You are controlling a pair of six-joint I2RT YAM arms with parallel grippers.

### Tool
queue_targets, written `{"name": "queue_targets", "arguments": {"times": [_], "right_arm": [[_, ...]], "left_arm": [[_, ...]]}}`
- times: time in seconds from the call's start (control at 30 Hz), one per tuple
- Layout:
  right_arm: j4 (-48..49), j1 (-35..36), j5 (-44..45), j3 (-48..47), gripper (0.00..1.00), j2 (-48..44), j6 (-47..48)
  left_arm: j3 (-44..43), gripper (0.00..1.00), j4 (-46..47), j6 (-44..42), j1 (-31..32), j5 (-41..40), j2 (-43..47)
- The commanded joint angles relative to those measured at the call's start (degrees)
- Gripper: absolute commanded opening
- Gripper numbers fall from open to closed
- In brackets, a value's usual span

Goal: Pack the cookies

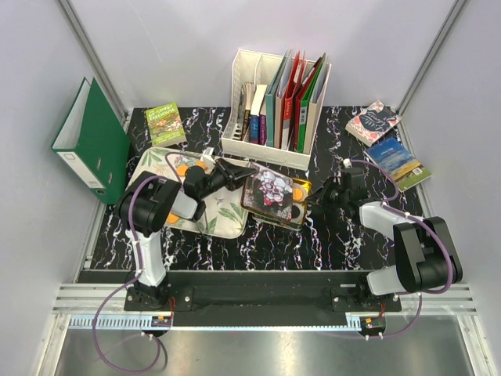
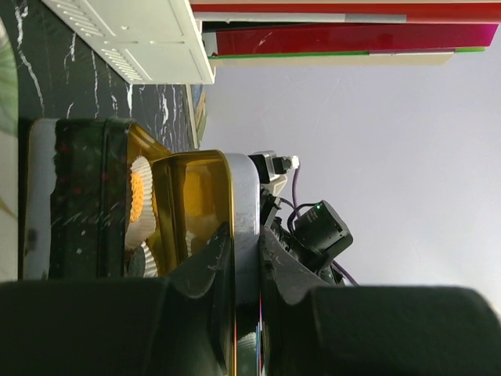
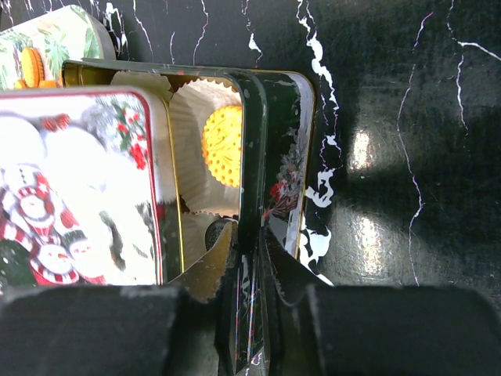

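Observation:
The snowman lid slants across the tin's open end, so next I rest it there with my left gripper and take the lid's edge [image 2: 244, 188] farther back before closing the tin.
A decorated tin [image 1: 302, 190] stands mid-table, and my right gripper [image 1: 316, 197] is shut on its right wall [image 3: 252, 157]. Inside it are white paper cups, one with an orange cookie [image 3: 223, 145] and one with a black cookie [image 3: 213, 233]. Over the tin tilts the snowman lid [image 1: 272, 194], whose edge [image 2: 244, 196] my left gripper [image 2: 246, 244] is shut on. In the left wrist view an orange cookie [image 2: 137, 196] shows in its cup under the raised lid. More orange cookies [image 1: 182, 167] lie on the leaf-print tray [image 1: 223, 215] to the left.
A white file holder [image 1: 270, 149] full of books stands right behind the tin. A green binder [image 1: 98, 141] leans at the far left, with a green book [image 1: 166, 124] beside it. Two books [image 1: 374, 121] [image 1: 399, 160] lie at the back right.

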State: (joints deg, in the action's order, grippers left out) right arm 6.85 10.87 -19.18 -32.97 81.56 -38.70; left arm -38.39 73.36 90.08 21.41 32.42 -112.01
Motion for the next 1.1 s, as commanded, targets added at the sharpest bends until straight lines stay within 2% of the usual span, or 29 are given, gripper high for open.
{"name": "queue_targets", "arguments": {"times": [0.0,0.23,0.47,0.77,0.8,1.07], "right_arm": [[-1.2,0.1,1.2,-1.0,0.00,1.2,2.0],[-1.5,0.1,0.8,-1.4,0.00,2.7,2.4],[-1.6,0.1,0.9,-1.7,0.00,3.5,2.5],[-1.6,0.1,0.9,-1.8,0.00,4.0,2.5],[-1.6,0.1,0.9,-1.8,0.00,4.0,2.5],[-1.6,0.1,1.0,-1.8,0.00,3.9,2.4]], "left_arm": [[-4.3,0.08,22.2,0.6,-1.0,3.0,-1.4],[-9.2,0.08,22.2,2.2,-1.9,5.5,-4.7],[-10.4,0.09,22.1,3.1,-2.0,6.9,-7.7],[-11.2,0.24,22.1,5.5,-2.2,10.3,-12.5],[-11.2,0.28,22.1,5.5,-2.2,10.6,-12.7],[-10.1,0.40,21.8,5.3,-2.6,11.3,-13.2]]}}
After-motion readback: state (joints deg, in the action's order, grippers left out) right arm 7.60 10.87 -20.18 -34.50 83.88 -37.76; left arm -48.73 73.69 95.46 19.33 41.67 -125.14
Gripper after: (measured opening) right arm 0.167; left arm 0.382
